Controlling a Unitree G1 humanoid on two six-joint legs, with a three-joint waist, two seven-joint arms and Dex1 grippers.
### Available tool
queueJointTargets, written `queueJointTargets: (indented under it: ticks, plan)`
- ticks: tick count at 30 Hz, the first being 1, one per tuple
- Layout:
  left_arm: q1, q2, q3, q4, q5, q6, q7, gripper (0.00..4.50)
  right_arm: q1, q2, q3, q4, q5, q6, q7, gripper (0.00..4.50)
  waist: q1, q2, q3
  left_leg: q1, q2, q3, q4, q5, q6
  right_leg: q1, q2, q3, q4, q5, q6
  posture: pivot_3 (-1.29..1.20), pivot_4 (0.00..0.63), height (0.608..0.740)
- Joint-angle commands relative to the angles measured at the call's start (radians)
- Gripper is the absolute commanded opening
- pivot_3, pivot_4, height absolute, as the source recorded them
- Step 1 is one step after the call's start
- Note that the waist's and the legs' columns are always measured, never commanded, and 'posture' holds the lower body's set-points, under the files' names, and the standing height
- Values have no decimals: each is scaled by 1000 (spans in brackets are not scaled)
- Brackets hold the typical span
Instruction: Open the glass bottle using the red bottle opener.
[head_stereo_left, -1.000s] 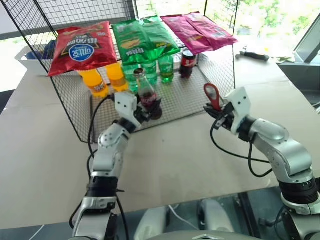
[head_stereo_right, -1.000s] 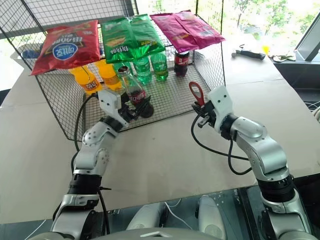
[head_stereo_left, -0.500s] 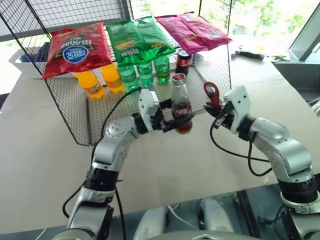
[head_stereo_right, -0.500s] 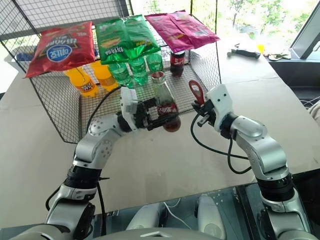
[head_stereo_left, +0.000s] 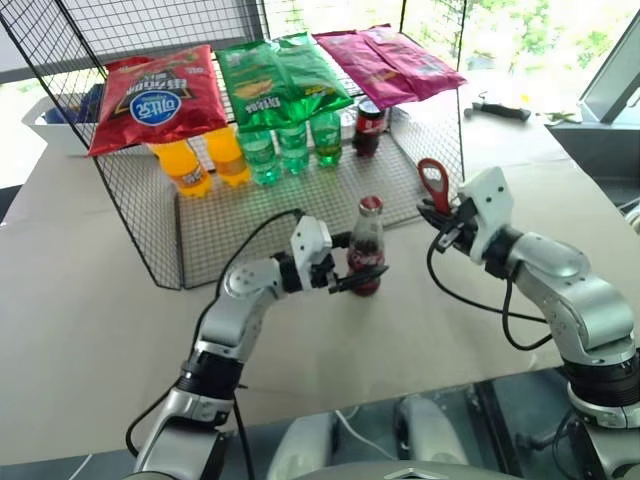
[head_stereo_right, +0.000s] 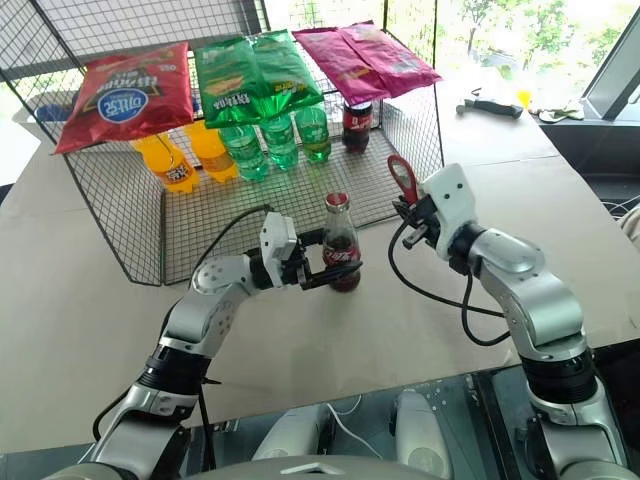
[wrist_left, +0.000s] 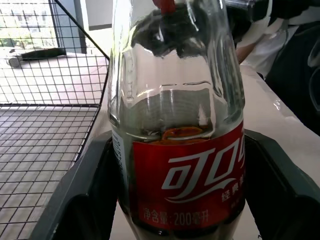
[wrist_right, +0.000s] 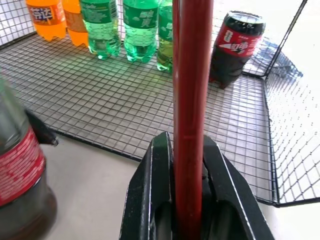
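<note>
My left gripper should open, rise and grip the glass bottle's neck (head_stereo_left: 369, 222) before I pry, as it holds the bottle's red label, far below the cap.
The glass bottle (head_stereo_left: 367, 232) stands upright, with dark cola, a red label and a red cap, just in front of the wire rack's front edge and low over the table. My left gripper (head_stereo_left: 360, 272) reaches in from the left and is shut on its lower body; black fingers (wrist_left: 82, 200) flank the label (wrist_left: 187, 185). To the bottle's right and slightly higher, my right gripper (head_stereo_left: 441, 214) is shut on the red bottle opener (head_stereo_left: 433, 183). The opener stands upright with its ring head on top. In the right wrist view the opener (wrist_right: 192, 100) rises between the fingers (wrist_right: 159, 190).
A wire rack (head_stereo_left: 200, 215) fills the back of the table. It holds orange bottles (head_stereo_left: 190, 165), green bottles (head_stereo_left: 290, 145) and a black-capped cola bottle (head_stereo_left: 370, 118) under several chip bags (head_stereo_left: 280, 80). A white bin (head_stereo_left: 50, 115) sits far left, a tool (head_stereo_left: 505, 108) far right.
My left gripper carried the glass bottle from the rack's front rightward and down to the table in front of it, toward the opener. The right gripper with the opener barely moved.
</note>
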Motion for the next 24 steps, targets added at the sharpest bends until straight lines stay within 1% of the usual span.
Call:
queueJointTargets:
  ticks: [1, 2, 3, 8, 16, 21, 24]
  plan:
    - [4, 6, 3, -48, -3, -31, -12, 3802, -15, -6, -22, -35, 3, -12, 3, 0, 0, 0, 0, 0, 0, 0, 0, 0, 0, 0, 0, 0, 0, 0, 0, 0, 150, 740]
    - [5, 4, 5, -51, -1, -35, -5, 4057, -15, -5, -21, -34, 2, -12, 4, 0, 0, 0, 0, 0, 0, 0, 0, 0, 0, 0, 0, 0, 0, 0, 0, 0, 150, 740]
    - [6, 2, 8, -52, 2, -41, 2, 4465, -16, -5, -20, -32, 2, -12, 5, 0, 0, 0, 0, 0, 0, 0, 0, 0, 0, 0, 0, 0, 0, 0, 0, 0, 150, 740]
    - [19, 6, 22, -80, -26, -25, 4, 4465, -12, -2, -19, -28, 2, -15, 7, 0, 0, 0, 0, 0, 0, 0, 1, 0, 0, 0, 0, 0, 1, 0, 0, 0, 150, 740]
    - [-14, -23, 82, -176, -150, 55, 45, 4465, -12, 1, -20, -19, -1, -18, 8, 0, 1, 0, 0, 0, 2, 0, 2, 0, 0, 1, 0, 0, 1, 0, 0, 0, 150, 740]
    - [-14, -22, 84, -210, -201, 127, 51, 4465, -6, 5, -23, -20, 0, -16, 5, 0, -1, 0, 0, 0, 2, 0, 3, 0, 0, 1, 0, 0, 2, 0, 0, 0, 150, 740]
    - [-6, -20, 78, -218, -207, 140, 46, 4465, -3, 5, -25, -21, 2, -13, 4, 0, -1, 0, 0, 0, 1, 0, 3, 0, 0, 1, 0, 0, 2, 0, 0, 0, 150, 740]
